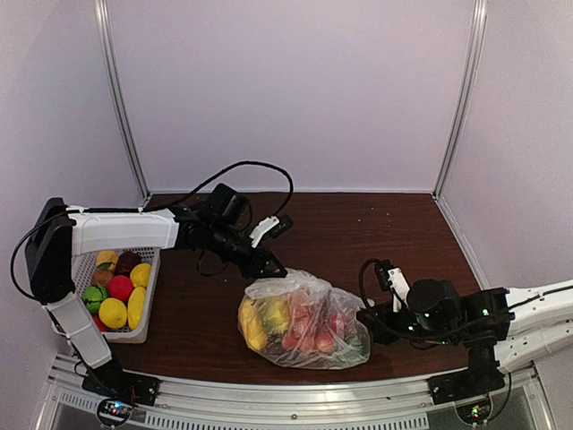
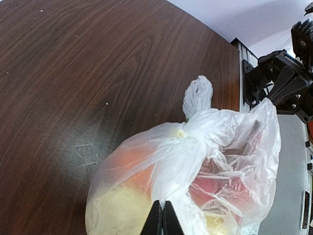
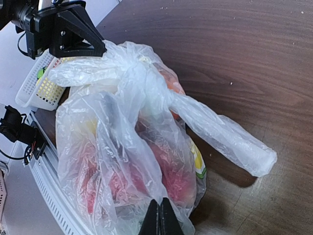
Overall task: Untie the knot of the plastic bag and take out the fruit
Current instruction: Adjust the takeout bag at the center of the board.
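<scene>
The film at the bag's side is in my right gripper, far from the tied knot, so next I open both grippers and pinch beside the knot (image 2: 190,123).
The clear plastic bag (image 1: 309,305) lies on the dark wooden table, full of fruit (image 1: 295,333) in yellow, orange and red. Its knot (image 2: 188,129) is tied, and one loop handle (image 2: 198,95) sticks up behind it. In the right wrist view the knot (image 3: 139,81) sits near the bag's top, with a handle (image 3: 225,139) trailing right. My left gripper (image 2: 162,204) is shut on a fold of the bag's film at its upper left (image 1: 273,269). My right gripper (image 3: 158,203) is shut on the film at the bag's right side (image 1: 365,315).
A white slotted basket (image 1: 152,296) holding several loose fruits stands at the table's left edge, under the left arm. Bare wood stretches behind and to the right of the bag. A metal rail (image 1: 295,403) runs along the near edge.
</scene>
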`<act>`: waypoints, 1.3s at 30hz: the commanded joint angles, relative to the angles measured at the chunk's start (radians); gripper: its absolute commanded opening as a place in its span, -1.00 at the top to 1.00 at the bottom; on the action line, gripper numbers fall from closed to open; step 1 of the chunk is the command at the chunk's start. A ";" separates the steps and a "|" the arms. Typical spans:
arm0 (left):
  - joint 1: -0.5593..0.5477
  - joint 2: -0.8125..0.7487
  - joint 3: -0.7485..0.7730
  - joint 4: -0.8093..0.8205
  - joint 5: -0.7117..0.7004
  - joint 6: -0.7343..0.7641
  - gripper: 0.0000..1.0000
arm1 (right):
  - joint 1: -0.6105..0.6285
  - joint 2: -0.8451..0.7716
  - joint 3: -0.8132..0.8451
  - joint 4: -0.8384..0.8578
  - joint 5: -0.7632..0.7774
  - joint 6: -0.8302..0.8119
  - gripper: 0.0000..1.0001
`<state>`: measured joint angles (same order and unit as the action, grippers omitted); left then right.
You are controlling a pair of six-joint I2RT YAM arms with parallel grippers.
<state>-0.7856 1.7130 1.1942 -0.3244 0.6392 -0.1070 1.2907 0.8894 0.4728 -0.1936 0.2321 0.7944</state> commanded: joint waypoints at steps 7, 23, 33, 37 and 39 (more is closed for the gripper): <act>0.001 -0.340 -0.280 0.400 -0.152 -0.280 1.00 | -0.133 0.153 0.224 0.035 0.092 -0.241 1.00; -0.159 -0.447 -0.575 0.516 -0.343 -0.393 1.00 | -0.182 0.195 -0.009 0.174 0.023 -0.126 1.00; -0.162 -0.506 -0.465 0.376 -0.412 -0.326 0.14 | -0.180 0.097 0.206 -0.033 0.041 -0.266 -0.26; -0.162 -0.464 -0.300 0.168 -0.475 -0.227 -0.25 | -0.178 0.139 0.308 -0.063 0.011 -0.298 -0.60; -0.156 -0.420 -0.216 0.061 -0.503 -0.170 -0.30 | -0.179 0.190 0.359 -0.065 -0.005 -0.304 -0.67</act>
<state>-0.9447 1.2430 0.8234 -0.0624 0.2188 -0.4046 1.1145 1.0138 0.7525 -0.1993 0.2512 0.5285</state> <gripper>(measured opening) 0.626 0.809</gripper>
